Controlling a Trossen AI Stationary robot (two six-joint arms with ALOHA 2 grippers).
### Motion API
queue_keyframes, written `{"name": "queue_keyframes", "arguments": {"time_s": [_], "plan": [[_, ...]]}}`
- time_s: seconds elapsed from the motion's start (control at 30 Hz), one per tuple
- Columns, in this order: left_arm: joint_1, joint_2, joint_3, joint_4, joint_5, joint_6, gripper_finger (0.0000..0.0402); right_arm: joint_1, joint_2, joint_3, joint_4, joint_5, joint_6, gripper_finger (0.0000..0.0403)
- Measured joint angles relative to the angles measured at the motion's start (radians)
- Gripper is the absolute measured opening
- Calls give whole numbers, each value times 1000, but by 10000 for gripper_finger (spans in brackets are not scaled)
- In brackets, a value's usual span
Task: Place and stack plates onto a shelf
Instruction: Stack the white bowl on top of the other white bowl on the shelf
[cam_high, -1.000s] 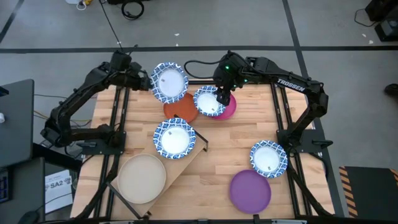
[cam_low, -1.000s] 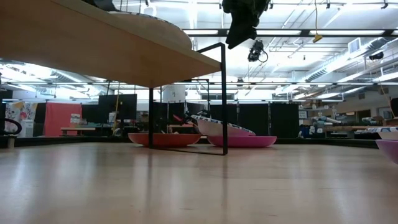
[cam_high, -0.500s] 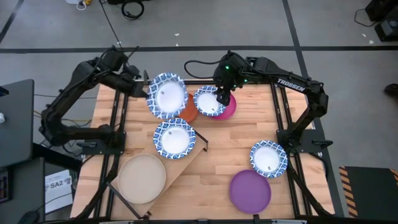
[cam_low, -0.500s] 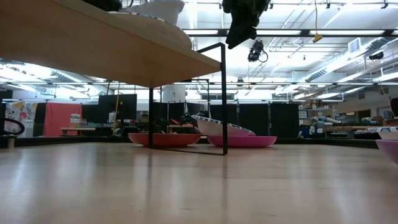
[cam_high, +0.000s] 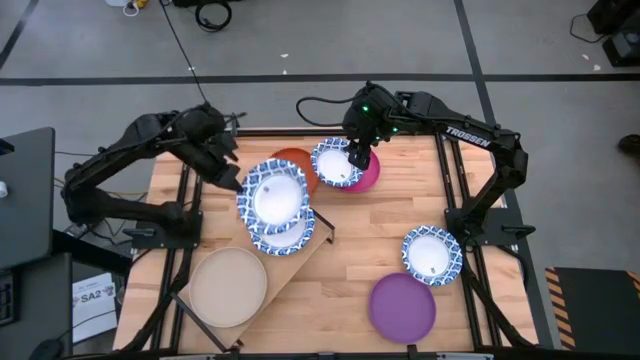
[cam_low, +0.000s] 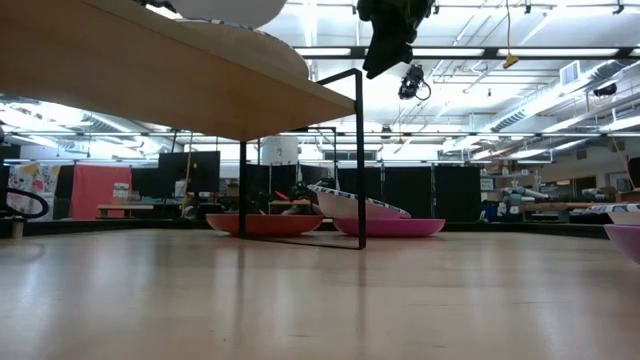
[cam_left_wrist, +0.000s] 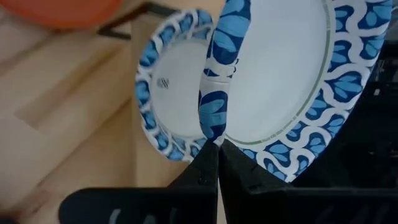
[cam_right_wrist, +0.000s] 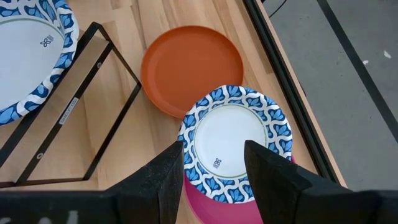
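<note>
The plate in my left gripper needs to be let go on top of the blue-and-white plate (cam_high: 281, 221) (cam_left_wrist: 186, 90) that lies on the shelf, beyond the beige plate.
My left gripper (cam_high: 238, 185) is shut on a blue-and-white plate (cam_high: 276, 195), carried over a second blue-and-white plate (cam_high: 290, 232) that lies on the shelf (cam_high: 312, 250). A beige plate (cam_high: 228, 285) sits on the shelf's near end. My right gripper (cam_high: 357, 157) hovers open above a third blue-and-white plate (cam_right_wrist: 235, 134), which leans tilted on the magenta plate (cam_right_wrist: 208, 194) beside the orange plate (cam_right_wrist: 191, 68). A fourth patterned plate (cam_high: 432, 253) and the purple plate (cam_high: 403, 307) lie near the table's right near corner. My left gripper pinches the carried plate's rim (cam_left_wrist: 213, 127) between its two fingers, on the plate's left edge. The fingers come slanting from the table's far left. The plate is lifted clear, hanging over the plate on the shelf (cam_left_wrist: 165, 93).
The shelf stands slantwise on thin black legs (cam_low: 360, 160) at the table's left near part. Black frame rails (cam_high: 455, 190) run along both table sides. Bare wood (cam_high: 370, 235) lies between the shelf and the right-hand plates.
My left gripper has carried its plate from the table's far left almost straight toward the near side, ending over the plate on the shelf. It has passed over the orange plate on the way. The right arm has kept still.
</note>
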Motion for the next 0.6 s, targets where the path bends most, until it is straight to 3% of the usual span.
{"name": "queue_keyframes", "arguments": {"time_s": [0.3,0.6], "plan": [[-171,0,0,0,-58,-178,2,0,0,0,0,0,0,174],[-245,23,-2,1,-113,-276,2,0,0,0,0,0,0,174]]}}
